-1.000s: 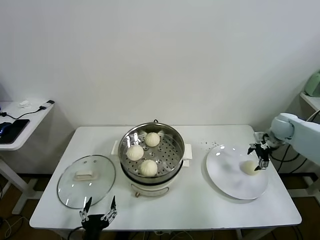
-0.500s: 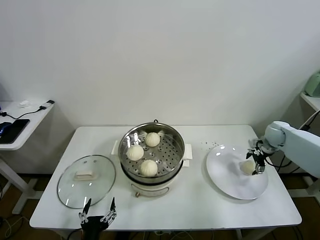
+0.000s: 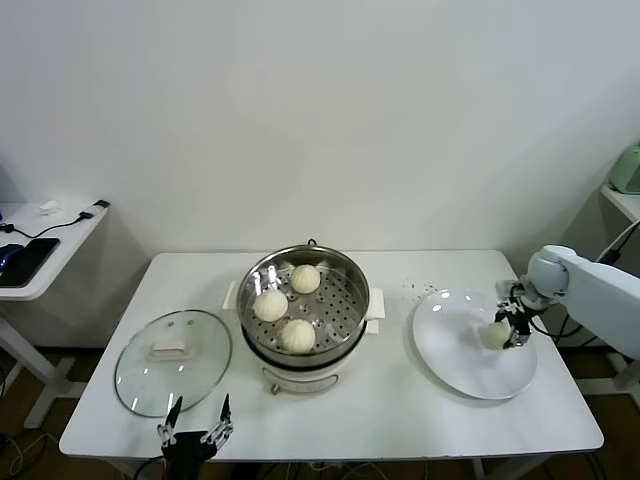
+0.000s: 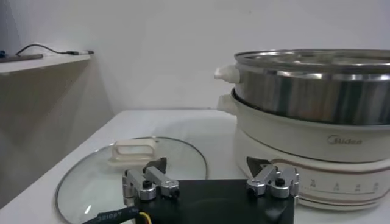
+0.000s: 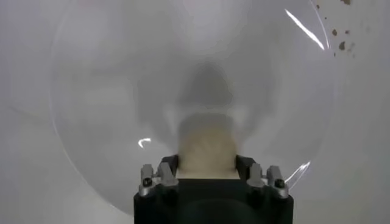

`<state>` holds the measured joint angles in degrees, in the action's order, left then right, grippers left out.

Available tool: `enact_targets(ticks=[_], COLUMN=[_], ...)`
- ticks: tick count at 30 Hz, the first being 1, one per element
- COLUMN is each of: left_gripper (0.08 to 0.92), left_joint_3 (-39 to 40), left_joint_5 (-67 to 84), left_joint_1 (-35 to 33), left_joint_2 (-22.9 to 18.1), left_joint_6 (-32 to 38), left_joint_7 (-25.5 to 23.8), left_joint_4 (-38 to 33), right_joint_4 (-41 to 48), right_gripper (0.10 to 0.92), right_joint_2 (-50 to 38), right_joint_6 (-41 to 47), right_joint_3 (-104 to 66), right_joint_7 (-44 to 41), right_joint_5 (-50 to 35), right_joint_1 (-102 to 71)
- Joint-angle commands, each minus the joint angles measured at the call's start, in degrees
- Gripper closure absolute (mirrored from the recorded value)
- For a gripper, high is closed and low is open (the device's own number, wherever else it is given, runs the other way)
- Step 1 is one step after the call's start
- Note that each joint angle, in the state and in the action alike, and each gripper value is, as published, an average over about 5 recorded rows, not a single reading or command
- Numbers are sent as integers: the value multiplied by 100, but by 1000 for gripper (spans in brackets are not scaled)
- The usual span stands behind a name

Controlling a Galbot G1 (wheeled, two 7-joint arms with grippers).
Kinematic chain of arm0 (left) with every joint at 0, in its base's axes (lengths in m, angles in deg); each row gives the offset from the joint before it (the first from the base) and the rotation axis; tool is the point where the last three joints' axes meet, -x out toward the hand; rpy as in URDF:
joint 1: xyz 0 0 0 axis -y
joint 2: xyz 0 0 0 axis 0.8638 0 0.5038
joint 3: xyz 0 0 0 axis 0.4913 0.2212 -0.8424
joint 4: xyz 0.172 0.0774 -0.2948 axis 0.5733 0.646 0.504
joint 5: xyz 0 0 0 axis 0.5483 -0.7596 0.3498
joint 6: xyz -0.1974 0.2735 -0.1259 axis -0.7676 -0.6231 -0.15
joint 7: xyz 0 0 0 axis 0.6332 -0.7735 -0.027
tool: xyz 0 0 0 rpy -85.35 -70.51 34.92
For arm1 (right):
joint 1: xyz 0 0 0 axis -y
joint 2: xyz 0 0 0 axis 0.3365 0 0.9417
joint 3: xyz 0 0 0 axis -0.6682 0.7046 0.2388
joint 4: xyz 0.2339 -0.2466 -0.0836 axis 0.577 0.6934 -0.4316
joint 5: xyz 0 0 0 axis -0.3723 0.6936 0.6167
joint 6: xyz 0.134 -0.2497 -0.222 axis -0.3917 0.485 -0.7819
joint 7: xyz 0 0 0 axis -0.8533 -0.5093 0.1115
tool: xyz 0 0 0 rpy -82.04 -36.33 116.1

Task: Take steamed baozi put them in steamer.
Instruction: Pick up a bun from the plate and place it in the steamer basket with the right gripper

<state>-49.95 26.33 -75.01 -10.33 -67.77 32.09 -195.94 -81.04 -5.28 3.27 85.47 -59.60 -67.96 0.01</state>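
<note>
Next, I release the baozi from my right gripper on the bare steamer's bottom facing the white plate (image 3: 336, 307), beside the other baozi.
The steamer (image 3: 352, 283) stands mid-table on its white pot base and holds three steamed baozi (image 3: 305, 278), (image 3: 270, 305), (image 3: 297, 335). One more cream-white baozi (image 3: 494, 333) is over the right part of the white plate (image 3: 455, 360), and my right gripper (image 3: 508, 328) is shut on it. In the right wrist view that baozi (image 5: 206, 146) fills the gap between the fingers (image 5: 167, 165) of the right gripper (image 5: 206, 164), with the plate (image 5: 109, 91) beneath. My left gripper (image 3: 196, 420) hangs open at the table's front edge, holding nothing; in its own view the left gripper (image 4: 207, 167) faces the steamer (image 4: 317, 82).
A round glass lid (image 3: 172, 360) with a white handle lies flat at the table's left front, just beyond the left gripper, and the lid (image 4: 91, 182) shows in the left wrist view too. A side desk (image 3: 40, 245) with cables stands far left.
My right gripper has come down a little onto the plate's baozi and shut its fingers on it. The left arm has not moved.
</note>
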Motion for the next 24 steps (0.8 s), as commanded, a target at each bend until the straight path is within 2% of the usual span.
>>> enact_targets(ticks=[1,8,13,18,24], left_gripper=[177,177,177,177,177], left_joint_3=[28,99,158,210,243], left_joint_5=[-18,-37,-38,-31,-19], left_joint_1=[-12,24,59,134,191], left_joint_2=[10,23,39,46,50], left_joint_6=[-22,-55,-77,-109,-99], left_joint_7=[-8,-23,-31,-37,-35], left_joint_4=[-55,-116,-163,-191,-146], right_joint_4=[-868,-2450,-3402,-3595,-3331], right_gripper=[404,406,406,406,406], right_joint_2=[-226,138,851,1738,2757], right_joint_6=[157,436,773,1142,1423], right_joint_3=[1408,3989,4525,4212,3881], right_joint_7=[-11,113,287,577,913], right_joint_5=[-874,-2937,-4371,-5368,-5698], right_joint_1=[1507,4553,5918,6224,5766])
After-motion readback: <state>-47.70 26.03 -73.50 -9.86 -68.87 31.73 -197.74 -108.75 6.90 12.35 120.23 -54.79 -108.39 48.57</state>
